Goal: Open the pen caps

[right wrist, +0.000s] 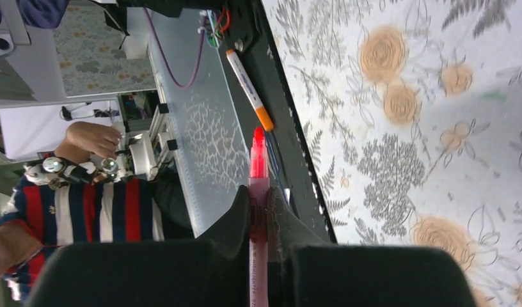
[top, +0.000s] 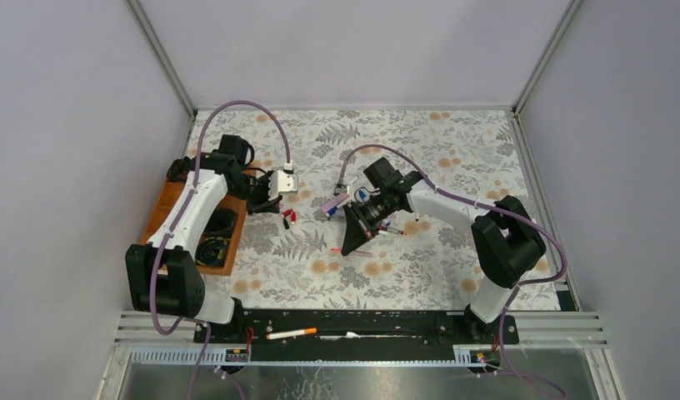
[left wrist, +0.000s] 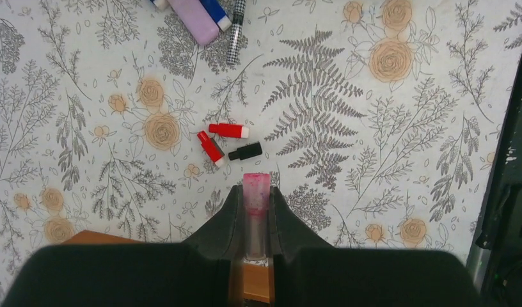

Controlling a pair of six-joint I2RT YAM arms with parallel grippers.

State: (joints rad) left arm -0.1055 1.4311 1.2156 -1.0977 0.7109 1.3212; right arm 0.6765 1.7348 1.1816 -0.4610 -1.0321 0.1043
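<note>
I need to let go of the translucent pink pen cap with my left gripper beside the black cap (top: pixel 280 226) (left wrist: pixel 258 173), on the side toward the wooden tray.
My left gripper (left wrist: pixel 255 194) is shut on a stubby translucent pink pen cap (left wrist: pixel 256 184), held a little above the table. Just ahead of it lie two red caps (left wrist: pixel 229 130) (left wrist: pixel 210 148) and a black cap (left wrist: pixel 245 151). My right gripper (right wrist: pixel 259 195) is shut on the barrel of the pink highlighter (right wrist: pixel 258 157), whose bare red-pink tip sticks out past the fingers. In the top view the left gripper (top: pixel 272 202) hangs beside the loose caps (top: pixel 288 217), and the right gripper (top: pixel 347 248) points toward the near edge at mid-table.
More pens lie in a bunch (top: pixel 332 204) between the arms, and others lie by the right wrist (top: pixel 395 227). A wooden tray (top: pixel 164 208) sits at the left under the left arm. An orange-ended pen (top: pixel 291 333) rests on the black rail.
</note>
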